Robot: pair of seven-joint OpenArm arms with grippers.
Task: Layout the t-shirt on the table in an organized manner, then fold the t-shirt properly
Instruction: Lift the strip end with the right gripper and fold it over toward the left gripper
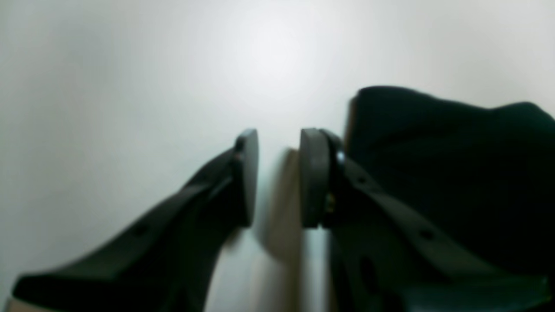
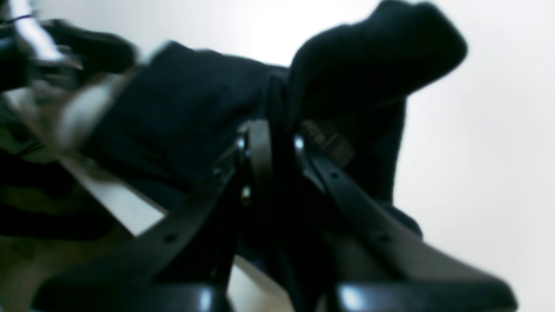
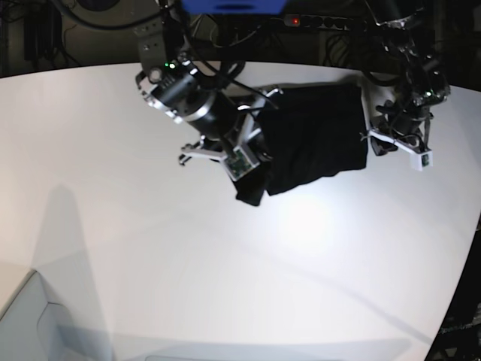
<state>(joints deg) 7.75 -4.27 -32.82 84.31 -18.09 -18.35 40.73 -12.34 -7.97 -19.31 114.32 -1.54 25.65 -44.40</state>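
Next, my right gripper lets go of the black t-shirt's fold by the shirt's far corner (image 3: 352,172) (image 2: 184,56), close to my left gripper.
The black t-shirt (image 3: 316,139) lies bunched at the far middle of the white table (image 3: 150,248), no print showing. My right gripper (image 3: 259,169) is at the shirt's left edge. In the right wrist view that gripper (image 2: 282,147) is shut on a fold of the black cloth (image 2: 368,56), which rises above its fingers. My left gripper (image 3: 373,143) sits just off the shirt's right edge. In the left wrist view it (image 1: 279,173) stands open by a narrow gap, with only bare table (image 1: 130,86) between its fingers; the shirt (image 1: 455,151) lies just to its right.
The table's curved edge (image 3: 466,256) runs down the right side. Dark cables and a power strip with a red light (image 3: 297,20) sit behind the far edge. A white boxy shape (image 3: 30,316) is at the lower left corner.
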